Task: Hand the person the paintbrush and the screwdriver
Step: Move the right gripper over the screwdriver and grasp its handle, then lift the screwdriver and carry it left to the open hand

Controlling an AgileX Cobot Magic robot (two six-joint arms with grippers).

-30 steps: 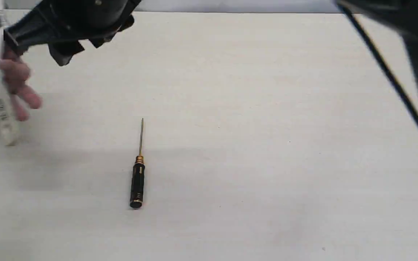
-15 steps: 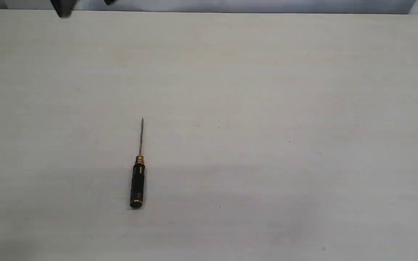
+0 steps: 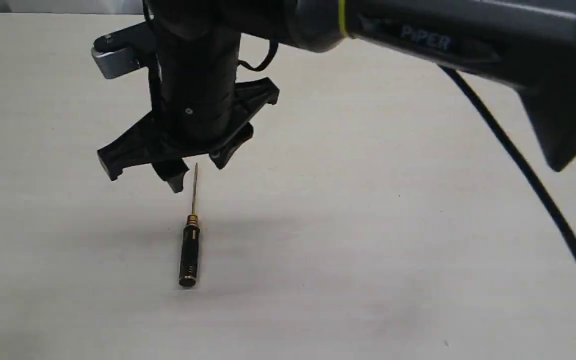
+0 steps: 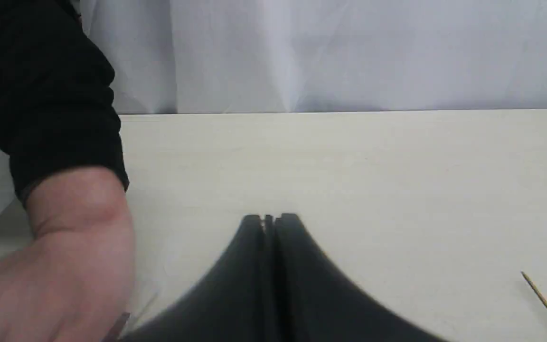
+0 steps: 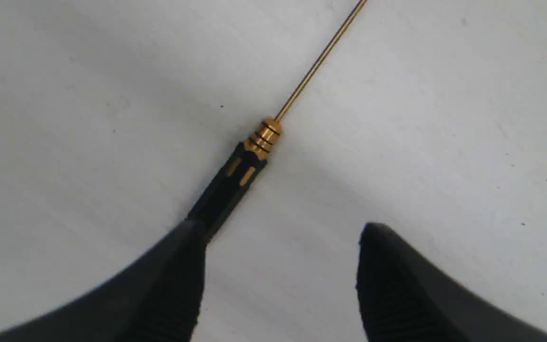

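My right gripper needs to grab the screwdriver by the front of its black handle (image 3: 191, 230) (image 5: 246, 161), just behind the handle's gold collar.
The screwdriver (image 3: 189, 252) lies flat on the pale table (image 3: 368, 200), black handle toward the near edge and thin shaft pointing away. My right gripper (image 3: 194, 171) reaches in from the right and hovers open over the shaft's tip. In the right wrist view the gripper (image 5: 280, 232) stands open, one fingertip (image 5: 185, 256) covering the end of the screwdriver (image 5: 235, 183) handle. My left gripper (image 4: 268, 219) is shut and empty, well above the table. The person's hand (image 4: 64, 256) with its dark sleeve is beside it. The paintbrush is partly in view by the person's hand in the left wrist view.
A black cable (image 3: 518, 165) hangs from the right arm (image 3: 443, 40) across the right side of the table. A white curtain (image 4: 349, 47) stands behind the table's far edge. The screwdriver's shaft tip (image 4: 544, 301) shows in the left wrist view.
A second ago the person's hand held the paintbrush at the left under the right gripper. The hand and paintbrush then left the exterior view. The right arm has now swung in over the unmoved screwdriver.
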